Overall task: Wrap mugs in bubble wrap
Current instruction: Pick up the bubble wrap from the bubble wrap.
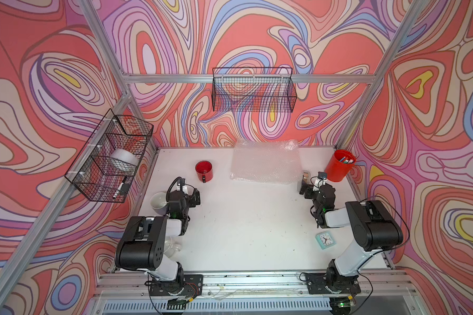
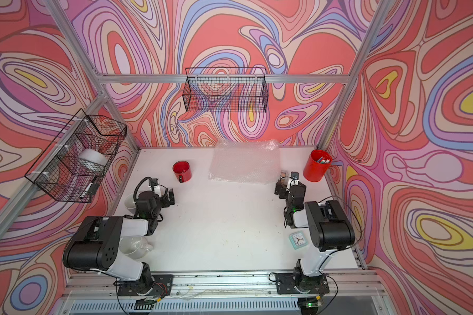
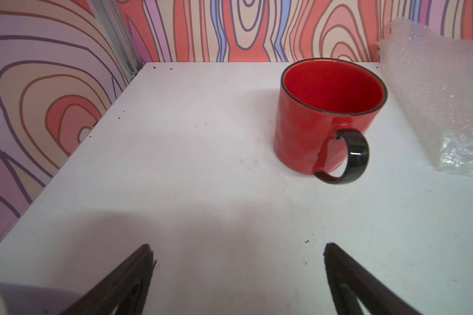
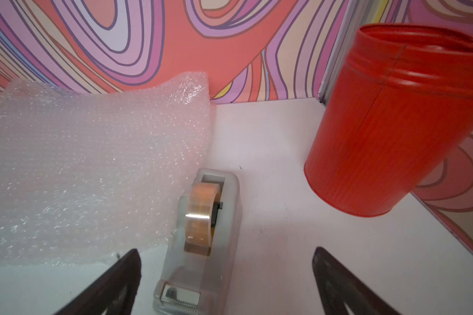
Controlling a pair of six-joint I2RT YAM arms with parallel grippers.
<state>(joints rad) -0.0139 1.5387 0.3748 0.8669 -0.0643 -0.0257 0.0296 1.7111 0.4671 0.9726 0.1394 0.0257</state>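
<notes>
Next, the robot's right gripper will move to the bubble wrap's side edge (image 1: 300, 168) (image 4: 197, 169) next to the far end of the tape dispenser and close there.
The red mug (image 1: 204, 170) (image 2: 181, 170) (image 3: 325, 117) stands upright at the back left, its dark handle toward the arms. A white mug (image 1: 159, 203) (image 2: 129, 203) sits partly hidden behind the left wrist. A clear glass mug (image 1: 173, 246) (image 2: 135, 247) sits beneath the left arm. The bubble wrap (image 1: 265, 161) (image 2: 245, 161) (image 4: 88, 163) lies flat at the back middle. My left gripper (image 1: 195, 197) (image 3: 236, 251) is open and empty, short of the red mug. My right gripper (image 1: 303, 185) (image 4: 225, 253) is open by the wrap's right corner.
A tape dispenser (image 4: 202, 245) stands between and just ahead of the right fingers, untouched. A tall red pen cup (image 1: 339, 165) (image 4: 393, 122) fills the back right corner. A small clock (image 1: 325, 240) lies near the right arm. Wire baskets (image 1: 253, 90) (image 1: 112, 158) hang on the walls.
</notes>
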